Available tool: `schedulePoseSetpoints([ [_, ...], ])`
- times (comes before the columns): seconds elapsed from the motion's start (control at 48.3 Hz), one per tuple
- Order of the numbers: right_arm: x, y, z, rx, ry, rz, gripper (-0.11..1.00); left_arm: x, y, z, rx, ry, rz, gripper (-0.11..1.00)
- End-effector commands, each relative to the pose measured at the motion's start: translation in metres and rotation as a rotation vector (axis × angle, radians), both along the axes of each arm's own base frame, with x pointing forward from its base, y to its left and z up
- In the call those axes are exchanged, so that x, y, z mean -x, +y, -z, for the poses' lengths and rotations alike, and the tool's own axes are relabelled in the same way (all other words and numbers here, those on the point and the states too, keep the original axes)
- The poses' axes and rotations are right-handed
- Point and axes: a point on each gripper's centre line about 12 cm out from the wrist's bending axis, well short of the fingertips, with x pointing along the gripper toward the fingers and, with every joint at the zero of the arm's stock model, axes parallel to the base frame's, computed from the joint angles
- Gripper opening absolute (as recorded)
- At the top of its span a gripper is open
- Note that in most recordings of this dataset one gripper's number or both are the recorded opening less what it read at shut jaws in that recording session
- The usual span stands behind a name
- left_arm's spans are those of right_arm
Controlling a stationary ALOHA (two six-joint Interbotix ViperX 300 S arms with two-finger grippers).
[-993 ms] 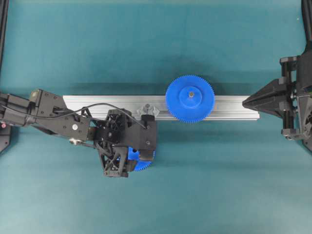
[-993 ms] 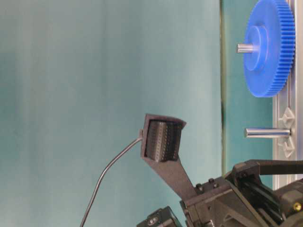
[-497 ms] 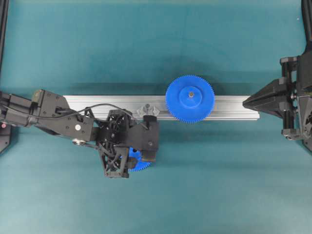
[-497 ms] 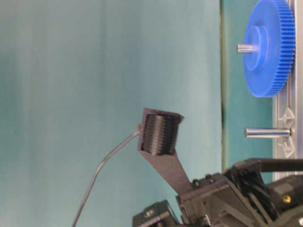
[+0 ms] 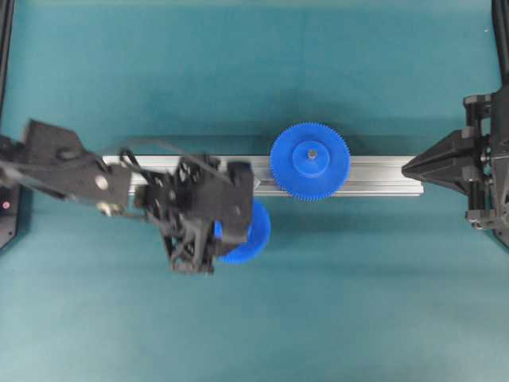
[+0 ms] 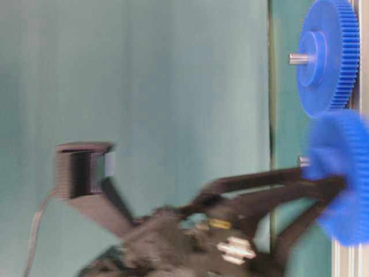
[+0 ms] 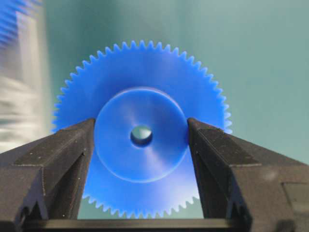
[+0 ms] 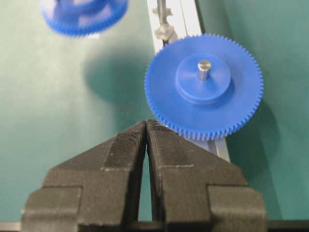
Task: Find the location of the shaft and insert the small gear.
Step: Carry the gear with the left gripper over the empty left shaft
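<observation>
I need to let go of the small gear, now held just in front of the rail, with my left gripper on the bar's shaft (image 5: 245,175), with the small gear's teeth beside the larger blue gear.
My left gripper (image 5: 238,229) is shut on the raised hub of the small gear (image 5: 253,232), a blue toothed gear with a dark centre hole. It holds the gear in the air just in front of the rail. The left wrist view shows both fingers (image 7: 72,145) pressed on the hub of the small gear (image 7: 140,162). The shaft (image 8: 161,9) is a thin grey pin on a silver bracket (image 8: 165,32). It is hidden under my left gripper in the overhead view. Its tip (image 6: 302,161) shows beside the blurred small gear (image 6: 345,173). My right gripper (image 5: 406,167) is shut and empty at the rail's right end.
An aluminium rail (image 5: 374,175) lies across the teal mat. The larger blue gear (image 5: 309,161) sits on its own pin (image 8: 203,67) on the rail, right of the shaft. My right gripper's tips (image 8: 146,124) lie just short of this gear's teeth.
My left gripper has lifted the small gear off the mat and swung it right and up toward the rail. The right gripper has drawn back slightly to the right.
</observation>
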Motion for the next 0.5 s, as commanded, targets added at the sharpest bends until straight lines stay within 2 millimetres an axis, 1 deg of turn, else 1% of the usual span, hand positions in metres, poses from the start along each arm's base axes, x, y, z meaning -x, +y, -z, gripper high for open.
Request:
schedulePoseSetpoints([
  [0.0, -0.001, 0.000, -0.006, -0.008, -0.026, 0.007, 0.12, 0.001, 0.013, -0.032, 0.001, -0.084, -0.030, 0.65],
  [0.145, 0.002, 0.000, -0.006, -0.008, -0.034, 0.007, 0.12, 0.004, 0.035, -0.040, -0.033, -0.108, -0.057, 0.65],
  [0.29, 0.004, 0.000, -0.006, -0.007, -0.040, 0.008, 0.12, 0.003, 0.046, -0.040, -0.077, -0.108, -0.045, 0.65],
  [0.476, 0.007, 0.000, -0.006, -0.007, -0.048, 0.008, 0.12, 0.000, 0.056, -0.029, -0.094, -0.078, -0.056, 0.65],
])
